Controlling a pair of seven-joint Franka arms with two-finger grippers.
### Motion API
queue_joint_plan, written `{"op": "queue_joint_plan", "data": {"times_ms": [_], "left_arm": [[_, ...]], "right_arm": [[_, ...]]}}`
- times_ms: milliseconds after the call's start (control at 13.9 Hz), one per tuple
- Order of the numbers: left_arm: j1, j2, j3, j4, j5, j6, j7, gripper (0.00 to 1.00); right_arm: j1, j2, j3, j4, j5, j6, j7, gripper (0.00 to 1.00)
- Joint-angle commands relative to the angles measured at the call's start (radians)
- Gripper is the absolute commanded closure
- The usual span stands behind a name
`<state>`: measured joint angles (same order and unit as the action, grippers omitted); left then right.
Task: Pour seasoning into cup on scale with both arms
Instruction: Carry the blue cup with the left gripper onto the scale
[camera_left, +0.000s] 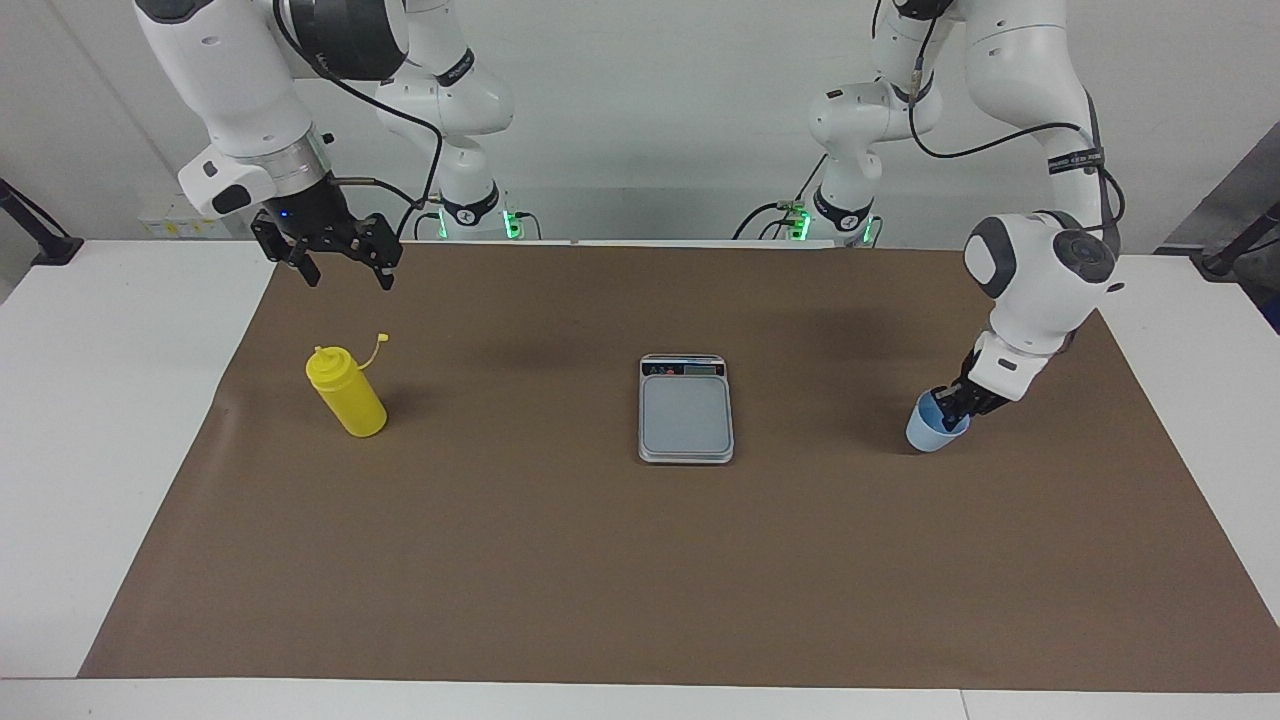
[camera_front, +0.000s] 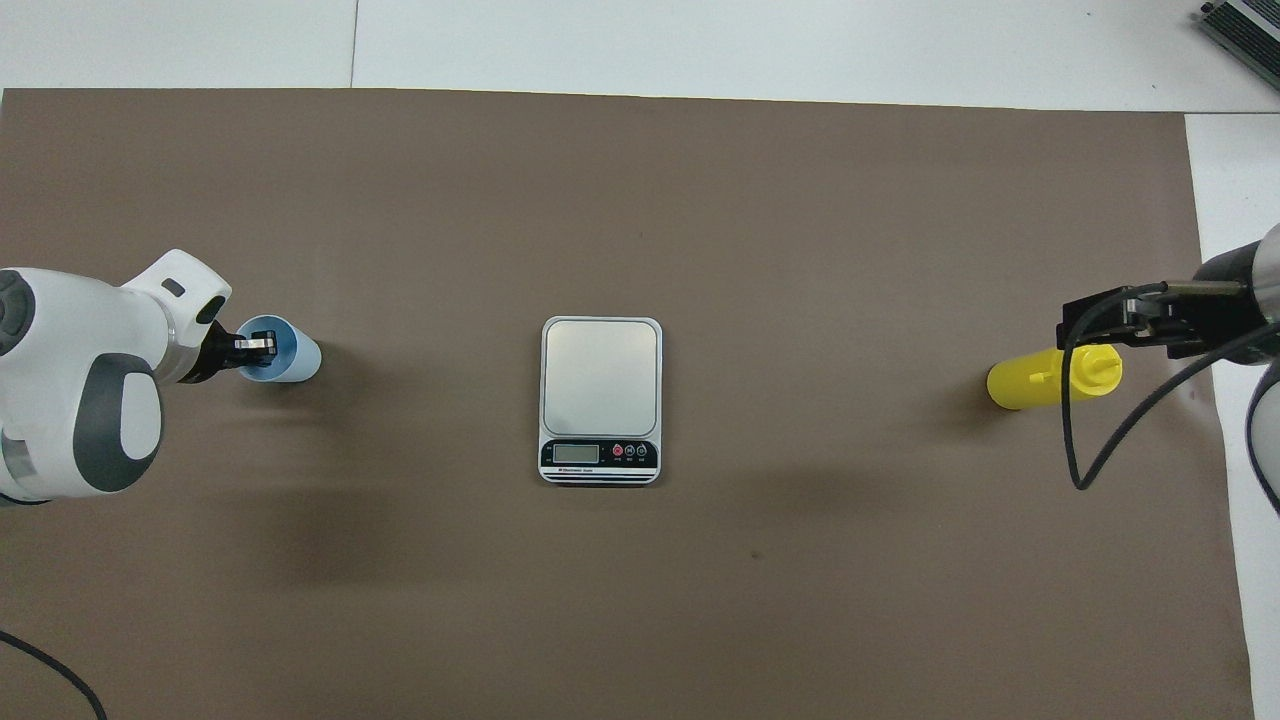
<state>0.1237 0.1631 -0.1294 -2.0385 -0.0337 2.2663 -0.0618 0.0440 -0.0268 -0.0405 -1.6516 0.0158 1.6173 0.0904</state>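
My left gripper is to set the light blue cup down and let go of it on the grey scale's plate (camera_front: 599, 359), a little away from the scale's display.
The light blue cup (camera_left: 930, 435) (camera_front: 290, 352) stands slightly tilted on the brown mat at the left arm's end of the table. My left gripper (camera_left: 955, 408) (camera_front: 256, 346) is shut on the cup's rim, one finger inside. The yellow seasoning bottle (camera_left: 347, 398) (camera_front: 1045, 380) stands upright at the right arm's end, its cap hanging on a tether. My right gripper (camera_left: 347, 277) (camera_front: 1088, 322) hangs open in the air over the mat beside the bottle's top, touching nothing. The grey scale (camera_left: 686, 412) (camera_front: 600, 378) lies mid-table with nothing on it, its display toward the robots.
A brown mat (camera_left: 640, 580) covers most of the white table (camera_left: 110, 400). A black cable (camera_front: 1075, 430) loops down from the right arm's wrist near the bottle.
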Motion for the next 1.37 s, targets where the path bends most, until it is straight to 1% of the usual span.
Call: {"op": "queue_joint_plan", "data": {"times_ms": [0,288,359,431,647,935,1007,1150,1294], "left_arm": [[-0.032,-0.007,0.001,0.122,-0.014,-0.147,0.0,1.0],[-0.088,-0.005,-0.001,0.296,-0.047,-0.344,-0.025,1.0],[-0.113,-0.004,-0.001,0.323,-0.051,-0.362,-0.07,1.0],[-0.149,-0.004,-0.001,0.33,-0.049,-0.361,-0.111,1.0],[-0.258,-0.004,-0.001,0.316,-0.049,-0.317,-0.226,1.0],[-0.4,-0.001,0.001,0.278,-0.049,-0.211,-0.395,1.0],[-0.429,0.007,0.001,0.276,-0.049,-0.19,-0.429,1.0],[-0.475,0.015,0.001,0.226,-0.046,-0.104,-0.48,1.0],[-0.53,0.058,0.002,0.222,-0.032,-0.082,-0.533,1.0]], "right_arm": [[-0.012,-0.01,0.005,-0.011,0.001,-0.005,-0.026,0.0],[-0.013,-0.01,0.005,-0.011,0.001,-0.005,-0.026,0.0],[-0.013,-0.01,0.005,-0.011,0.001,-0.005,-0.026,0.0],[-0.013,-0.01,0.005,-0.011,0.001,-0.005,-0.026,0.0],[-0.013,-0.01,0.005,-0.011,0.001,-0.005,-0.026,0.0],[-0.013,-0.01,0.005,-0.011,0.001,-0.005,-0.026,0.0],[-0.013,-0.01,0.005,-0.011,0.001,-0.005,-0.026,0.0],[-0.013,-0.01,0.005,-0.01,0.001,-0.005,-0.026,0.0],[-0.013,-0.01,0.005,-0.011,0.001,-0.005,-0.026,0.0]]}}
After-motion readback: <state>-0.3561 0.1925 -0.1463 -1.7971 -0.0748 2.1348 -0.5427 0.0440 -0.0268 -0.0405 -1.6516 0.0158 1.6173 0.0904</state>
